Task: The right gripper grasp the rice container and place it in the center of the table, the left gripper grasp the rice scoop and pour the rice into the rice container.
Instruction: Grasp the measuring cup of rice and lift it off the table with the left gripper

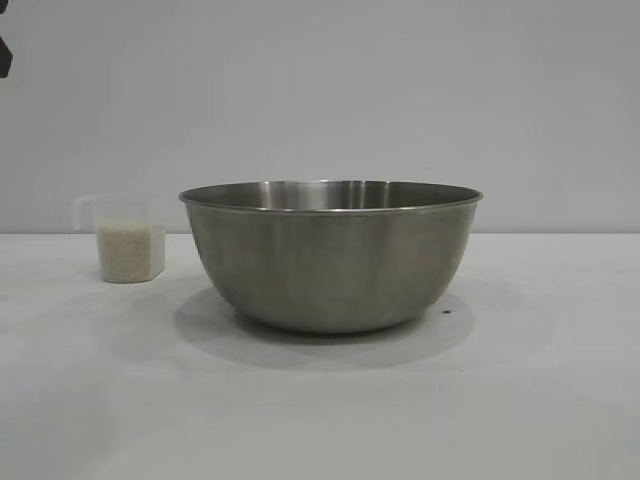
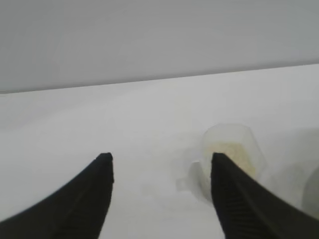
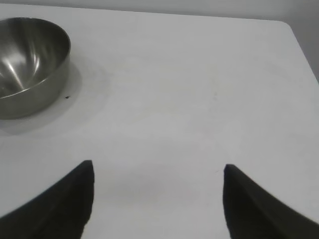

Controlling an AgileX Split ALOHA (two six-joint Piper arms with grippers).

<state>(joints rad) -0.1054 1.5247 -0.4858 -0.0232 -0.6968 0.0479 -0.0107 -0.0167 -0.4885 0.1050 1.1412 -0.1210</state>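
Observation:
I need to next move my left gripper to the clear handle (image 1: 80, 213) (image 2: 193, 174) of the rice scoop, on the side away from the steel bowl, and close it there.
The rice container (image 1: 331, 256), a large steel bowl, stands on the white table (image 1: 520, 400) near its middle; it also shows empty in the right wrist view (image 3: 27, 64). The rice scoop (image 1: 128, 240), a clear cup about half full of rice (image 1: 130, 252), stands to the bowl's left and appears in the left wrist view (image 2: 232, 154). My left gripper (image 2: 162, 158) is open above the table, the scoop just beyond one finger. My right gripper (image 3: 158, 167) is open and empty over bare table, away from the bowl. Neither gripper shows in the exterior view except a dark bit at the top left edge (image 1: 4, 55).
A tiny dark speck (image 1: 446, 312) lies on the table beside the bowl. The table's far edge and rounded corner (image 3: 286, 25) show in the right wrist view. A plain grey wall stands behind the table.

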